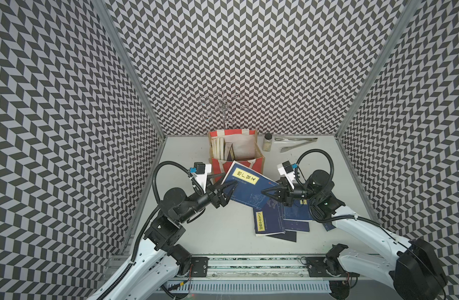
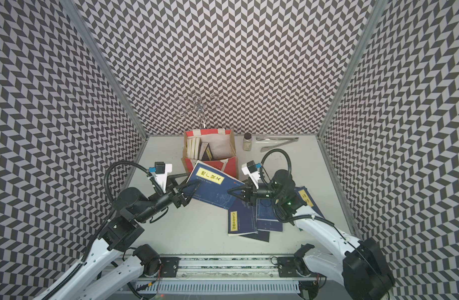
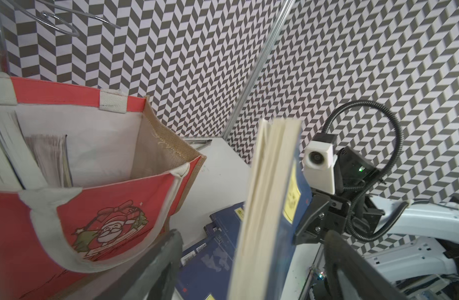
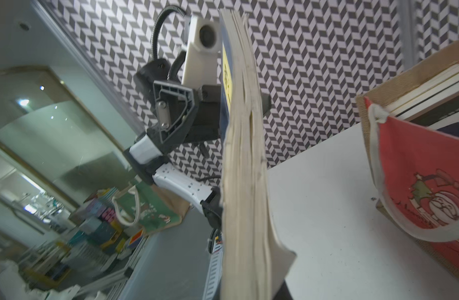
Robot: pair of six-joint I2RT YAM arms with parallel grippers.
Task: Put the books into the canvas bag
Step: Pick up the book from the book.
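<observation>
The free edge of the navy book slants across the open fingers of my left gripper, so next my left gripper turns square and pinches that edge (image 2: 194, 194) before my right gripper opens.
A navy blue book (image 1: 249, 188) (image 2: 210, 187) with a yellow title label hangs tilted above the table, just in front of the canvas bag (image 1: 218, 167) (image 2: 229, 166). My right gripper (image 1: 263, 193) (image 2: 229, 191) is shut on its right edge. My left gripper (image 1: 229, 188) (image 2: 193, 185) is open, its fingers (image 3: 166, 249) spread on either side of the book's left edge (image 3: 264, 194) without pinching it. In the right wrist view the page block (image 4: 244, 168) fills the middle. The red bag (image 3: 106, 207) (image 4: 418, 168) stands open with several books (image 1: 220, 148) upright inside. More navy books (image 1: 272, 220) (image 2: 246, 220) lie piled under my right arm.
A small jar (image 1: 267, 142) and metal tongs (image 1: 296, 144) lie at the back right of the white table. A wire rack (image 1: 223, 106) stands behind the bag. Patterned walls close in three sides.
</observation>
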